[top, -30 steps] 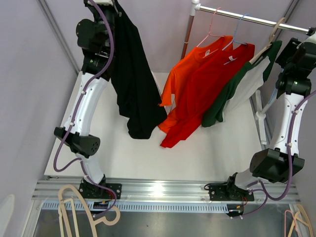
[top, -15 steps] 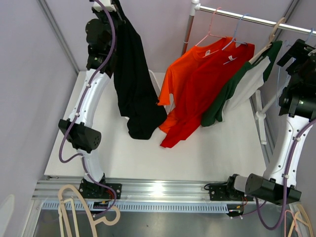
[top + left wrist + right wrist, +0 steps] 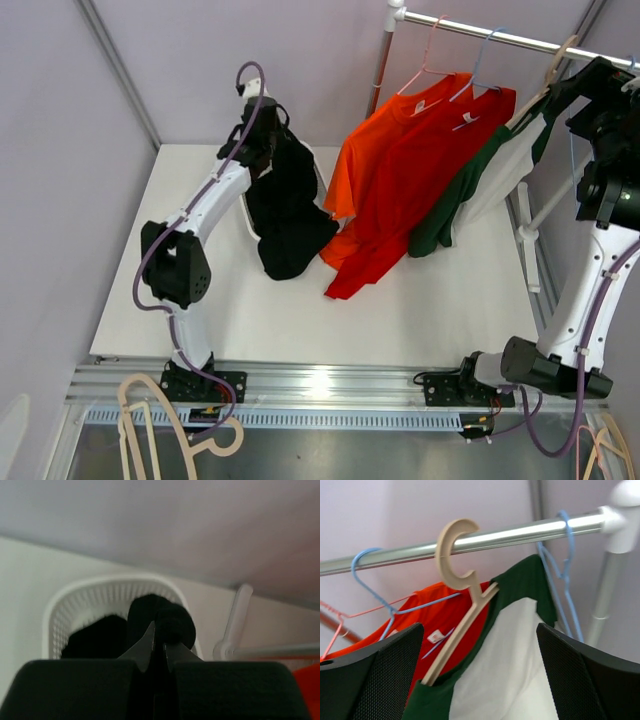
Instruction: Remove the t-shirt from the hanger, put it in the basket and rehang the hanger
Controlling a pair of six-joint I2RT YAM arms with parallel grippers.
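My right gripper is to move next to the beige wooden hanger's near-side arm [image 3: 530,106] [image 3: 458,633], just below its hook, and it should close there.
A black t-shirt [image 3: 285,215] hangs bunched from my left gripper [image 3: 265,125], which is shut on its cloth. In the left wrist view the black t-shirt [image 3: 165,620] drapes from the left gripper [image 3: 161,642] into a white slatted basket [image 3: 100,587]. My right gripper [image 3: 588,85] is up by the rail at the far right. It stands open in the right wrist view [image 3: 480,630], facing a beige wooden hanger [image 3: 462,550] that carries a green and white t-shirt [image 3: 505,665]. Nothing is between its fingers.
On the metal rail [image 3: 500,38] an orange shirt [image 3: 380,160] and a red shirt [image 3: 440,165] hang on pink and blue wire hangers, left of the green and white one [image 3: 500,170]. An empty blue hanger [image 3: 565,575] hangs by the rail's right post. Loose wooden hangers [image 3: 150,410] lie below the table's front edge.
The left arm has come down from high up, lowering the black t-shirt toward the basket. The right arm has risen toward the rail and its gripper has opened wide.
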